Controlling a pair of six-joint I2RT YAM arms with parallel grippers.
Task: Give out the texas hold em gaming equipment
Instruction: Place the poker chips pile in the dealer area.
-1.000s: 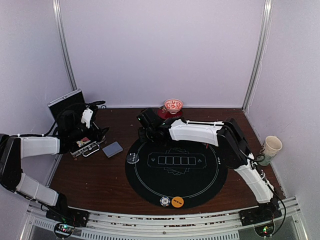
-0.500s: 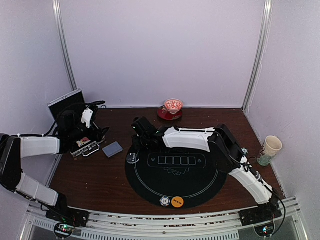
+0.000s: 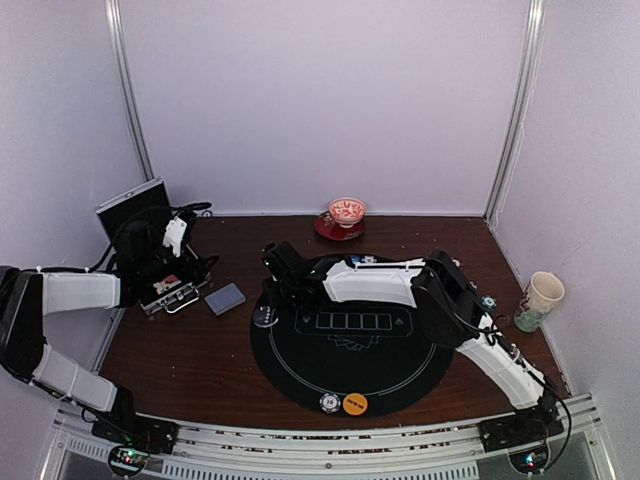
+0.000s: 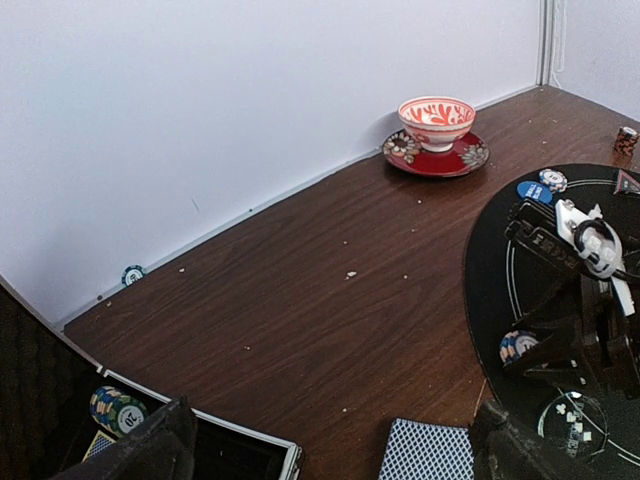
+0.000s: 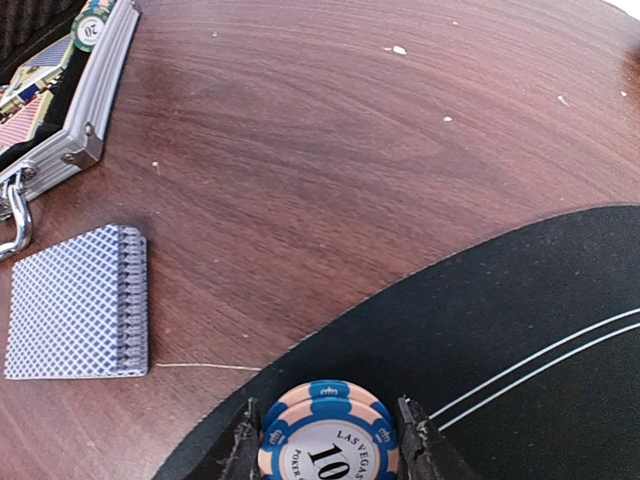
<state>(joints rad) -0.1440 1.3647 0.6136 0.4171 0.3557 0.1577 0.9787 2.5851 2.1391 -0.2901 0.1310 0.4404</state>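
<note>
Next, I set the blue-and-peach poker chips down with my right gripper on the black mat (image 3: 270,296) (image 5: 304,447), just beyond the clear disc.
My right gripper (image 5: 330,442) is shut on a small stack of blue-and-peach "10" poker chips (image 5: 326,440), low over the left edge of the black mat (image 3: 400,375). It also shows in the top view (image 3: 281,277). A grey-blue-backed card deck (image 3: 225,298) lies on the wood just left of the mat, seen too in the right wrist view (image 5: 75,300). My left gripper (image 4: 330,455) is open and empty above the open metal case (image 3: 168,291), which holds more chips (image 4: 115,410). A chip (image 3: 328,402) and an orange disc (image 3: 354,404) lie at the mat's near edge.
A clear disc (image 3: 265,317) lies at the mat's left edge. A blue disc (image 4: 535,190) and a chip (image 4: 552,180) lie at its far edge. The red-and-white bowl (image 3: 347,211) stands at the back wall, a paper cup (image 3: 540,296) at the right. One chip (image 4: 132,274) lies by the wall.
My right gripper has moved left and nearer with the chips, from the mat's far side to its left edge. The left arm has not moved.
</note>
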